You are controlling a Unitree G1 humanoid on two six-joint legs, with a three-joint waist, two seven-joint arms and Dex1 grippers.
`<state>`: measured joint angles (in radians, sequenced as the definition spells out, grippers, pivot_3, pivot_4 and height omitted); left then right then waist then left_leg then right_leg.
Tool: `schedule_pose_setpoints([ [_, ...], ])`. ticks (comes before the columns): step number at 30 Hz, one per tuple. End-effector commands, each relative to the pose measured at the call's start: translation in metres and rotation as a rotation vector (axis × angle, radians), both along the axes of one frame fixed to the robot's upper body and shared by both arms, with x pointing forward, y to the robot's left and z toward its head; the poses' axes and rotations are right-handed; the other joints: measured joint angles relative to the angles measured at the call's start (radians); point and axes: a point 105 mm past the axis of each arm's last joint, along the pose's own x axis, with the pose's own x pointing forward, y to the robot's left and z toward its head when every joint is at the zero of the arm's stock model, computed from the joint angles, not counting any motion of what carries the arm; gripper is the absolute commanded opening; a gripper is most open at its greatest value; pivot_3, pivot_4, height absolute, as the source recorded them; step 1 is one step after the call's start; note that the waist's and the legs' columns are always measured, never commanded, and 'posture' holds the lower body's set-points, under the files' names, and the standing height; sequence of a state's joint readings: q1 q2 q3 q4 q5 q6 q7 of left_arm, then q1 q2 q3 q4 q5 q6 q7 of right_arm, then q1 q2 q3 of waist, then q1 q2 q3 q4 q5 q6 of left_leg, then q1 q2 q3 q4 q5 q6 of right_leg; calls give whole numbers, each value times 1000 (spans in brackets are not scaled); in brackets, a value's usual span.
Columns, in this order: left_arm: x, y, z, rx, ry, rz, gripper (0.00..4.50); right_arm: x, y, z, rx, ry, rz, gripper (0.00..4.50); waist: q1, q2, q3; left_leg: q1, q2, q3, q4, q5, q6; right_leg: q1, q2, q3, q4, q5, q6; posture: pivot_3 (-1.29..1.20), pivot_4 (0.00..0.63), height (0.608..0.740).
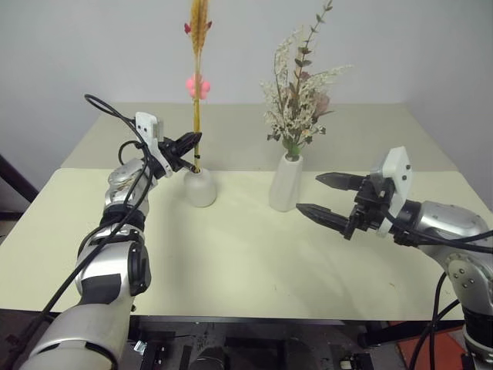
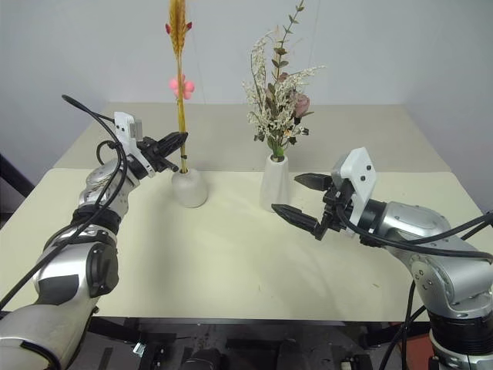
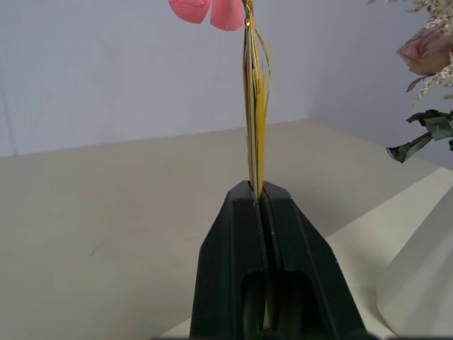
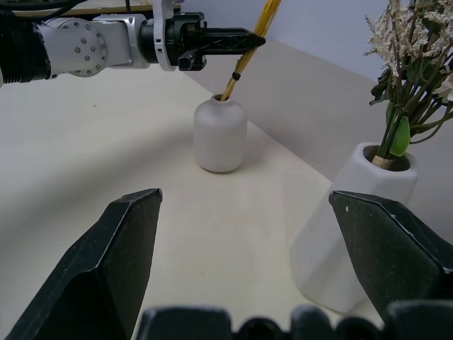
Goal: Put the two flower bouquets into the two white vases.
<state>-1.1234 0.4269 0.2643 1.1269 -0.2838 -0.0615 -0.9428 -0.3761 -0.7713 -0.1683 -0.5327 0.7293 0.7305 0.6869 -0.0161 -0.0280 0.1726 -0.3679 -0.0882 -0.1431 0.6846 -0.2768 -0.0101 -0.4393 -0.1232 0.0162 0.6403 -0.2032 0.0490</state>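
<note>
My left gripper needs to let go of the slim wheat bouquet once it sits deep inside the short round white vase (image 1: 199,183).
The slim wheat bouquet (image 1: 199,54) with pink blossoms stands upright, its stem end inside the mouth of the short round white vase (image 1: 200,187). My left gripper (image 1: 191,144) is shut on the golden stalks (image 3: 255,113) just above that mouth. The bushy cream and green bouquet (image 1: 300,92) stands in the taller angular white vase (image 1: 286,183) to the right. My right gripper (image 1: 314,194) hangs open above the table, right of the taller vase, with nothing between its fingers (image 4: 106,262).
Both vases stand near the middle of a cream table (image 1: 231,262), where a seam joins it to a second tabletop (image 1: 370,123) behind. A plain wall rises beyond. Black cables (image 1: 108,112) loop off my left arm.
</note>
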Motion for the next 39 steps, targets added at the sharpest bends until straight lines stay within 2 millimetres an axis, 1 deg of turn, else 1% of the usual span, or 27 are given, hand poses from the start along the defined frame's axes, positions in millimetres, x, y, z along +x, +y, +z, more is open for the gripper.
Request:
schedule_pose_setpoints([
  [1, -2, 2, -6, -1, 23, -7, 14, -6, 2, 9, 4, -48, 11, 4500, 0, 0, 0, 0, 0, 0, 0, 0, 0, 0, 0, 0, 0, 0, 0, 0, 150, 740],
  [11, -1, 5, 1, -15, 6, 1, 14, -5, 4, 9, 13, -46, 18, 4500, 0, 0, 0, 0, 0, 0, 0, 0, 0, 0, 0, 0, 0, 0, 0, 0, 150, 740],
  [21, 0, 4, 1, -30, -1, 11, 14, -6, 5, 10, 19, -49, 17, 4500, 0, 0, 0, 0, 0, 0, 0, 0, 0, 0, 0, 0, 0, 0, 0, 0, 150, 740],
  [28, -5, 6, 7, -26, -55, -2, 14, -7, 4, 9, 18, -46, 8, 4500, 0, 0, 0, 0, 0, 0, 0, 0, 0, 0, 0, 0, 0, 0, 0, 0, 150, 740],
  [32, -11, 10, 4, 43, -101, -6, 14, -8, 2, 7, 18, -40, 1, 4500, -1, 0, 0, 0, 0, 0, 0, 0, 0, 0, 0, 0, 0, 0, 0, 0, 150, 740],
  [39, -13, 4, 0, 6, -127, 7, 14, -8, 3, 7, 19, -38, 8, 4500, 1, 0, 0, 0, 0, 0, 0, 0, 0, 0, 0, 0, 0, 0, 0, 0, 150, 740],
])
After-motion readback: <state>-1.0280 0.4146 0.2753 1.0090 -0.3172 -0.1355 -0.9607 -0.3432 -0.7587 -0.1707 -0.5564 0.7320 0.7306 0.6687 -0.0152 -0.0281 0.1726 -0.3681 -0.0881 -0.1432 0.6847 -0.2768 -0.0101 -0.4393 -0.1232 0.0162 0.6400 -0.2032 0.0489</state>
